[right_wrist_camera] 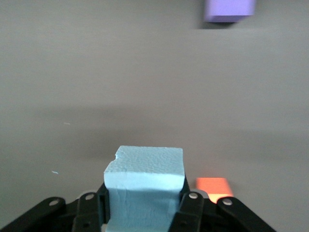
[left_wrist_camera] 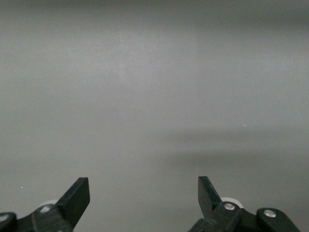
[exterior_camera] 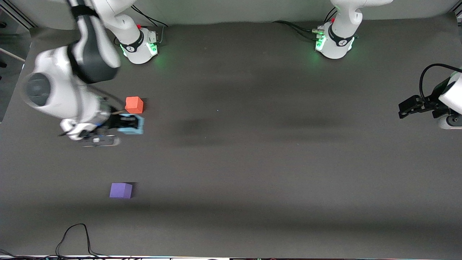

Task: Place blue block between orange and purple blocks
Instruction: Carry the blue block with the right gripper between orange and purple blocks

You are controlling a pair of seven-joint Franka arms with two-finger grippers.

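I should use my right gripper to set the blue block, now held high above the table, down on the bare mat (exterior_camera: 129, 143) (right_wrist_camera: 221, 109) between the blocks, a little closer to the orange block.
My right gripper (exterior_camera: 129, 122) is shut on the pale blue block (exterior_camera: 139, 125) and holds it high above the table, with the orange block (exterior_camera: 134, 104) down on the mat below. In the right wrist view the blue block (right_wrist_camera: 145, 186) sits clamped between the fingers, with the orange block (right_wrist_camera: 213, 187) partly hidden by the gripper and the purple block (right_wrist_camera: 229, 9) farther off. The purple block (exterior_camera: 121, 190) lies on the table nearer to the front camera than the orange one. My left gripper (exterior_camera: 409, 108) waits open and empty at the left arm's end of the table; its view shows only bare table between the fingertips (left_wrist_camera: 77, 195).
The dark grey table mat (exterior_camera: 252, 162) runs wide between the two arms. A black cable (exterior_camera: 74, 238) loops at the table edge nearest the front camera. The arm bases (exterior_camera: 142, 45) stand along the farthest edge.
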